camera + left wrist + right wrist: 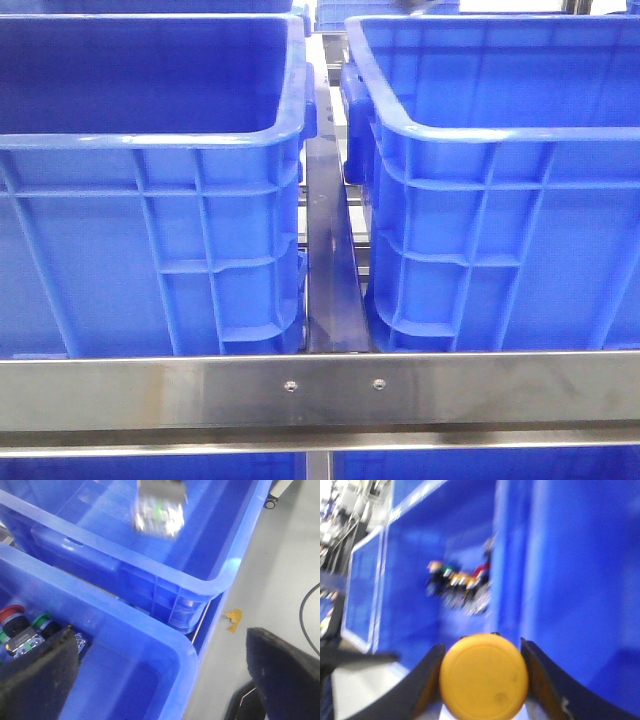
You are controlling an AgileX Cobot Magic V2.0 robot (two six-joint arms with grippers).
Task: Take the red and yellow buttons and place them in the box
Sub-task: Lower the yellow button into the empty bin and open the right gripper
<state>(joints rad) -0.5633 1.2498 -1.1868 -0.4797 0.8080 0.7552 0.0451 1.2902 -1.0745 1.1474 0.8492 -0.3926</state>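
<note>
My right gripper has the yellow button. It will let go of it inside the empty blue crate [504,115], behind the crate's front rim above the steel rail.
Two identical deep blue crates stand side by side in the front view, one on the left [150,200] and one on the right [500,200]; no gripper shows there. My right gripper [482,646] is shut on a yellow button [484,676], whose domed cap fills the gap between the fingers. It hangs over the empty blue crate, beside the crate [420,555] with a blurred pile of buttons [460,587]. My left gripper [162,645] is wide open and empty over a crate's corner rim [165,650]. A red-capped button [12,614] lies inside that crate beside green-capped ones.
In the left wrist view a second crate [215,580] lies beyond the near one, with the blurred underside of the button held by my right gripper above it. Grey floor [280,570] and a black cable lie beside the crates. A steel rail [320,390] crosses the front.
</note>
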